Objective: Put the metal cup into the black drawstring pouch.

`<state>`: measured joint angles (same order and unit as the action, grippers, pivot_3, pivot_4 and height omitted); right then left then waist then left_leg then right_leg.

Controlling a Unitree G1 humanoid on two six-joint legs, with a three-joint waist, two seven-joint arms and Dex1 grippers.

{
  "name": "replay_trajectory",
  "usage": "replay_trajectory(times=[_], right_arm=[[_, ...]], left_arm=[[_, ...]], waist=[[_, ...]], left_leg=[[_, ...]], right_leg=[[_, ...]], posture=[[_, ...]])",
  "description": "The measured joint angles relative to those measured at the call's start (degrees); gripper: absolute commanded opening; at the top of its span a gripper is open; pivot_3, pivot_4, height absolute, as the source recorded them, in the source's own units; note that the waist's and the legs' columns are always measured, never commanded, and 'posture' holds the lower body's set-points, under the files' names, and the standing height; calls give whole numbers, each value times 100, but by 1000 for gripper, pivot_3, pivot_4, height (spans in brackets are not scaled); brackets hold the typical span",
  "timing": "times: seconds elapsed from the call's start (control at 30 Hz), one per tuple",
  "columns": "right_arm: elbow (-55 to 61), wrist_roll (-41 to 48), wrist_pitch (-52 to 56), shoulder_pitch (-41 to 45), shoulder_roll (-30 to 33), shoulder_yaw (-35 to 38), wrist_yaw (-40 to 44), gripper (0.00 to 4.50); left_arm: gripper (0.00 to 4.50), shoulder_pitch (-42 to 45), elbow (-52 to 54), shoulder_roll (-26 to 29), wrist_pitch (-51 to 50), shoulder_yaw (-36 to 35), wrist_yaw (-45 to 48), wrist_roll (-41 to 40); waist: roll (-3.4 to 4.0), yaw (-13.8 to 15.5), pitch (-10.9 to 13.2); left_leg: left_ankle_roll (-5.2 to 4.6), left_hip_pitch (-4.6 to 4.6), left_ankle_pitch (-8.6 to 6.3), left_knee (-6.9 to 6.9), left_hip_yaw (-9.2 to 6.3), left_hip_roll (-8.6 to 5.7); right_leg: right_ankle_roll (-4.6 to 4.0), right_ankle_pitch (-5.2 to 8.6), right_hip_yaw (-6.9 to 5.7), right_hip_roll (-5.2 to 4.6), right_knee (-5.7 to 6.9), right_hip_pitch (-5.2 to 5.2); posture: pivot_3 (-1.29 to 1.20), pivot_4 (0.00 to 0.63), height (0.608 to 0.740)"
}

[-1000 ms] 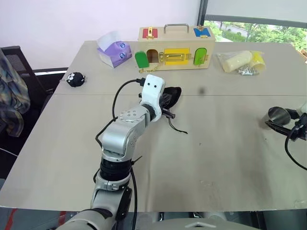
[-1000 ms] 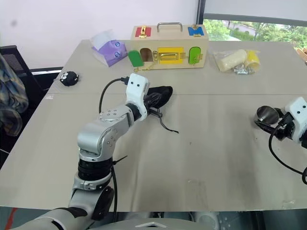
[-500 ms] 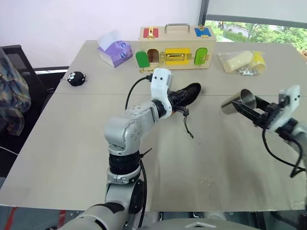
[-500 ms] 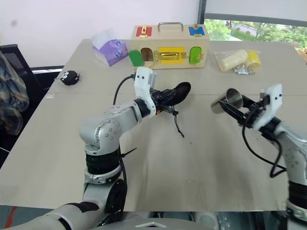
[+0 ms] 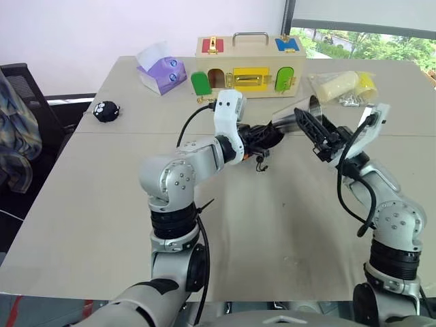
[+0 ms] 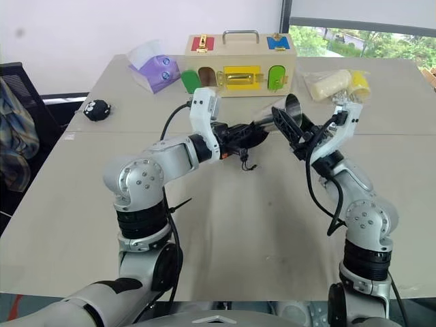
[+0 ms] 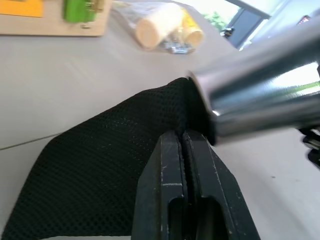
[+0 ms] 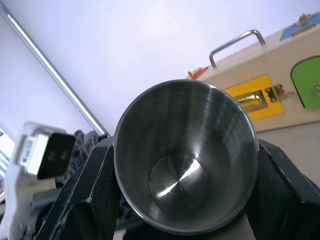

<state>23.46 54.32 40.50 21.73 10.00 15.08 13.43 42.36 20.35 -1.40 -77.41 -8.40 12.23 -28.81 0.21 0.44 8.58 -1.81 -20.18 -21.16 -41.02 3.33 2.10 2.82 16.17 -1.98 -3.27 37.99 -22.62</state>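
My right gripper will release the metal cup inside the black drawstring pouch (image 5: 267, 139) my left gripper holds up.
Above the middle of the table, my left gripper (image 5: 259, 141) is shut on the edge of the black drawstring pouch (image 5: 267, 135), which it holds up in the air. The pouch's cord hangs below it. The pinch on the mesh fabric is plain in the left wrist view, where the fingers (image 7: 172, 165) press together on the pouch (image 7: 100, 170). My right gripper (image 5: 304, 122) is shut on the metal cup (image 5: 291, 120), which lies tilted. The cup's narrow base (image 7: 250, 100) touches the pouch's mouth, and its open rim (image 8: 185, 155) faces back toward my right wrist.
A wooden lock box (image 5: 248, 67) stands at the table's far edge. A purple tissue box (image 5: 162, 73) is to its left and a clear bag with a pale yellow cylinder (image 5: 340, 87) to its right. A small black toy (image 5: 107, 111) lies at far left, near a chair (image 5: 20, 102).
My right gripper has carried the cup up from the table's right side and leftward to the pouch's mouth, rolling as it went. The left gripper has lifted the pouch slightly to the right.
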Motion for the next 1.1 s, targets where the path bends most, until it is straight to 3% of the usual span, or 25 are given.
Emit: replay_trajectory(times=[0.2, 0.57, 1.03, 1.1], right_arm=[[-25, 258, -90, 133, -204, 7, -166, 2774], [-142, 81, -273, -567, -143, -188, 0, 2774], [-620, -1030, -714, -401, -589, -988, -151, 2774], [-640, -1143, -730, -401, -591, -1062, -143, 3786]], left_arm=[[0, 0, -67, 36, 5, -37, -76, -32], [0, 27, -78, -345, -88, -518, -448, -215], [0, 27, -71, -318, -154, -471, -513, -328], [0, 27, -71, -319, -154, -471, -515, -331]], waist=[[0, -87, 0], [-1, -118, 0], [0, -122, 0], [0, -122, 0]], left_leg=[[3, -1, 2, 0, -9, 1], [3, -8, 2, 4, -14, 1], [6, -11, 3, 4, -31, 0], [7, -13, 4, 4, -33, -1]], right_leg=[[-1, 0, -3, 2, 2, 1], [-1, 0, 16, 1, 0, -4], [-1, 0, 4, 5, -4, -5], [-1, 0, 1, 5, -4, -5]], posture=[[0, 150, 740], [0, 150, 740], [0, 150, 740], [0, 150, 740]])
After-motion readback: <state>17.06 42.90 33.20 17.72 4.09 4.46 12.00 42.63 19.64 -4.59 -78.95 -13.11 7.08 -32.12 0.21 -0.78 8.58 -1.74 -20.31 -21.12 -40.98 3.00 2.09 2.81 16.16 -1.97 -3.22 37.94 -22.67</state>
